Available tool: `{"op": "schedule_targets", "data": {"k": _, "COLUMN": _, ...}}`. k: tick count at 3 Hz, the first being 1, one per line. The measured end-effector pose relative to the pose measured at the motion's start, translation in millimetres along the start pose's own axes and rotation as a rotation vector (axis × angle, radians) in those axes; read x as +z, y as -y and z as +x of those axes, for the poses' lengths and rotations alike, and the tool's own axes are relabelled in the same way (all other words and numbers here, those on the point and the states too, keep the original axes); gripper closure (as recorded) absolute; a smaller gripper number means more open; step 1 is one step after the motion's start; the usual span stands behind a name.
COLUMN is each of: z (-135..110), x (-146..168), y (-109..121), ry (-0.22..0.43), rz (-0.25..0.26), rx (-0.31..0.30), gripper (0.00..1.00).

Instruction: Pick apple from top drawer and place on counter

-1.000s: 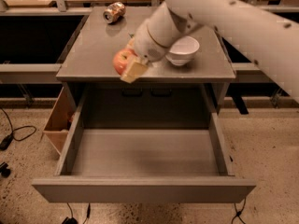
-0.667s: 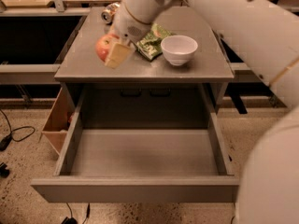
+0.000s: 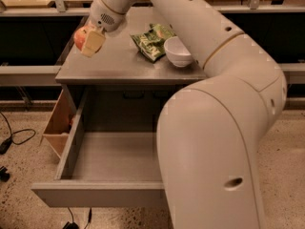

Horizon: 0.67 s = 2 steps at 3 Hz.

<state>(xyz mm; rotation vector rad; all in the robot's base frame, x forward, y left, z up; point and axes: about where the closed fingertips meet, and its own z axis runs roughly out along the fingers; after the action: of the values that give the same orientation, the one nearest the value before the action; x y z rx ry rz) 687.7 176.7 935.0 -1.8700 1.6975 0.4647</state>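
Next, my gripper lets go of the apple on the grey counter [image 3: 86, 56] near the counter's side edge by the wooden box.
The gripper [image 3: 88, 39] is shut on the red and yellowish apple [image 3: 81, 36] and holds it just above the left edge of the grey counter [image 3: 119, 63]. A tan finger pad [image 3: 94, 41] covers the apple's right side. The top drawer [image 3: 102, 163] is pulled open below the counter; the part of its grey bottom that shows is bare. The large white arm crosses the frame from the lower right and hides the drawer's right half.
A green snack bag [image 3: 151, 41] and a white bowl [image 3: 178, 51] lie on the counter's right half. A wooden box [image 3: 58, 125] stands on the floor left of the cabinet. Black cables [image 3: 12, 140] lie on the floor at the left. Light wooden tables run behind.
The gripper has carried the apple leftward over the counter, from beside the bowl to the left edge. The arm now fills the right of the frame. The can no longer shows.
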Motion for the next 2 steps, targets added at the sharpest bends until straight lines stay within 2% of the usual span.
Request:
{"op": "schedule_targets", "data": {"k": 1, "z": 11, "x": 29, "y": 34, "ry": 0.003, "rz": 0.047, "rx": 0.097, "gripper": 1.00}}
{"op": "schedule_targets", "data": {"k": 2, "z": 28, "x": 69, "y": 51, "ry": 0.008, "rz": 0.057, "rx": 0.198, "gripper": 1.00}}
